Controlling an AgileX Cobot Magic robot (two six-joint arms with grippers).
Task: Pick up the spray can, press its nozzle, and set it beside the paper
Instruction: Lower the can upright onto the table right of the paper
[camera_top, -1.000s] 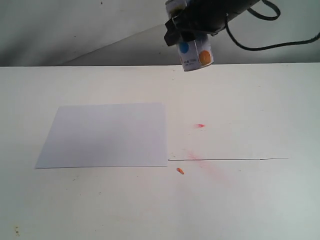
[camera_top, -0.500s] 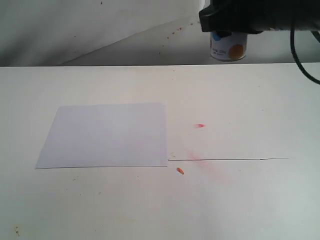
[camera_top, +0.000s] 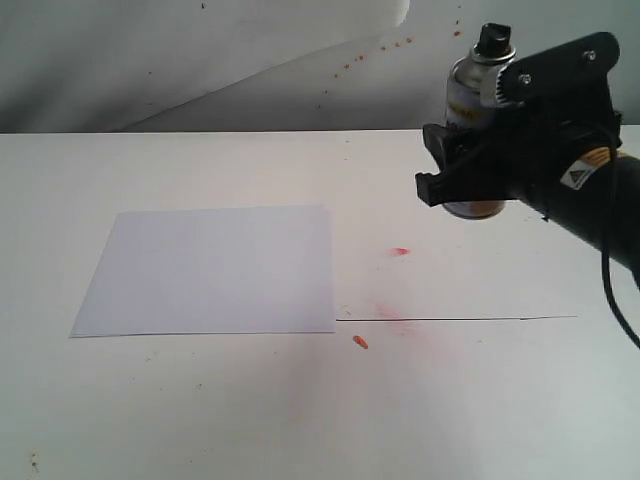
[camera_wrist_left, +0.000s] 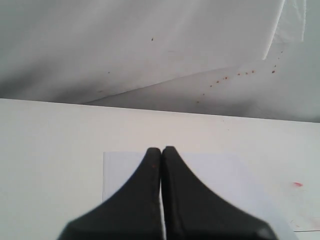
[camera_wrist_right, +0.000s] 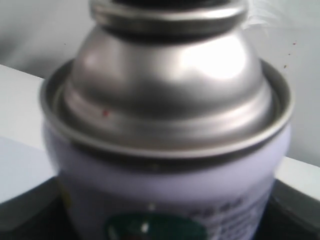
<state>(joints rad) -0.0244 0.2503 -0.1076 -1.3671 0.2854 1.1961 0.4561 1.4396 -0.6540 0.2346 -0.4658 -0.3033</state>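
Note:
Next, my right gripper sets the spray can down on the table (camera_top: 385, 247) between the paper and the farther red smear.
My right gripper (camera_top: 462, 165) is shut on the spray can (camera_top: 468, 100), holding it upright at the right of the exterior view, its base (camera_top: 472, 209) still high over the white table. The black nozzle (camera_top: 492, 38) stands free on top of the silver dome. In the right wrist view the spray can (camera_wrist_right: 165, 190) fills the picture, with dark fingers (camera_wrist_right: 20, 212) at its sides. The paper (camera_top: 210, 270) lies flat at centre left, well apart from the can. My left gripper (camera_wrist_left: 161, 150) is shut and empty on the near side, short of the paper (camera_wrist_left: 225, 172); the exterior view does not show it.
Red smears (camera_top: 401, 251) and an orange fleck (camera_top: 361, 342) mark the table between paper and can. A thin dark line (camera_top: 460, 319) runs right from the paper's corner. The grey backdrop (camera_top: 200, 60) behind the table carries red spatter (camera_top: 380, 50).
The right gripper has carried the can from the top centre rightwards and down towards the table. The nozzle and silver dome now show above the gripper.

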